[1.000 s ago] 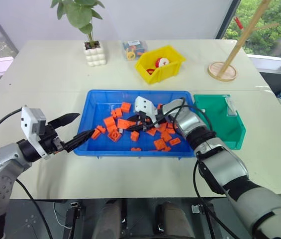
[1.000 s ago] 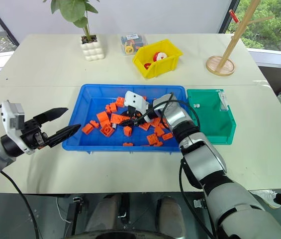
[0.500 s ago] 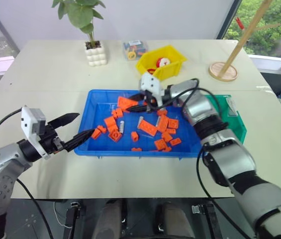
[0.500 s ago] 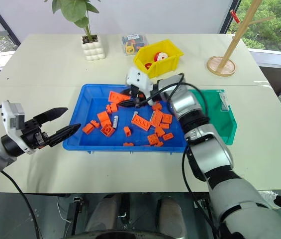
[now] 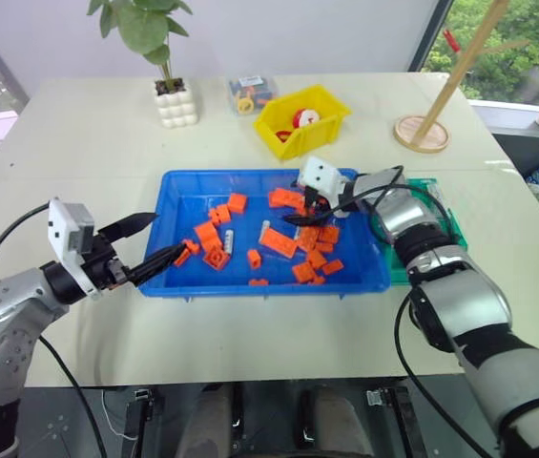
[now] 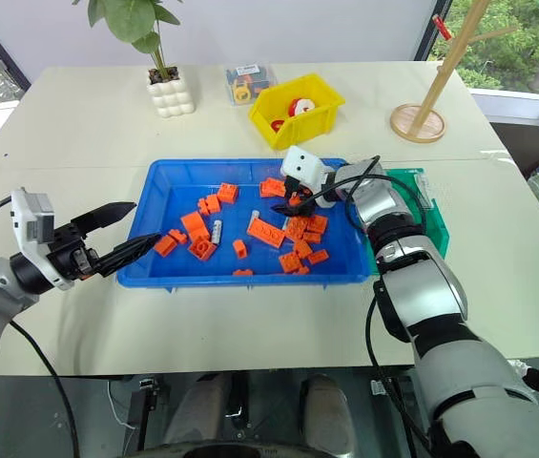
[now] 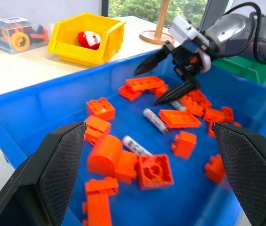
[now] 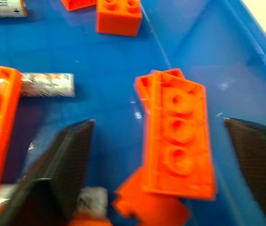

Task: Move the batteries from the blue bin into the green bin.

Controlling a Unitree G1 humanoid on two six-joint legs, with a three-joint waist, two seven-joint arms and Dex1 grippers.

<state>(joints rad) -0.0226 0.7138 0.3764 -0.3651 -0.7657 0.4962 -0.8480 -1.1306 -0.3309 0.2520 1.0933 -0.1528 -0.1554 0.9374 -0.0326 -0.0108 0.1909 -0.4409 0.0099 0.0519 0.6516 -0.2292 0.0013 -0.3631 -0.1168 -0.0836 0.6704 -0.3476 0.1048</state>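
Observation:
The silver battery farthest from the green bin is beside the square orange brick. My right gripper will close on both ends of the silver battery (image 5: 228, 240) (image 8: 3, 8).
The blue bin (image 5: 188, 196) lies mid-table, strewn with orange bricks (image 5: 279, 244). Three silver batteries (image 5: 229, 239) (image 5: 265, 229) lie on its floor among them. Seen from the right wrist, batteries (image 8: 45, 84) rest beside a long brick (image 8: 177, 141). My right gripper (image 6: 291, 203) hovers open and empty over the bin's right half, above that brick. The green bin (image 6: 433, 234) sits just right of the blue bin, partly hidden by my right arm. Outside the blue bin's left wall, my left gripper (image 5: 161, 239) is open and holds nothing.
A yellow bin (image 5: 302, 119) with red and white pieces stands behind the blue bin. A potted plant (image 5: 174, 100), a clear box of toys (image 5: 250, 93) and a wooden stand (image 5: 422, 134) line the back of the table.
My right gripper rose from the brick pile, swung to the right and opened. One long brick was shifted to the bin's back right. The left gripper stayed put.

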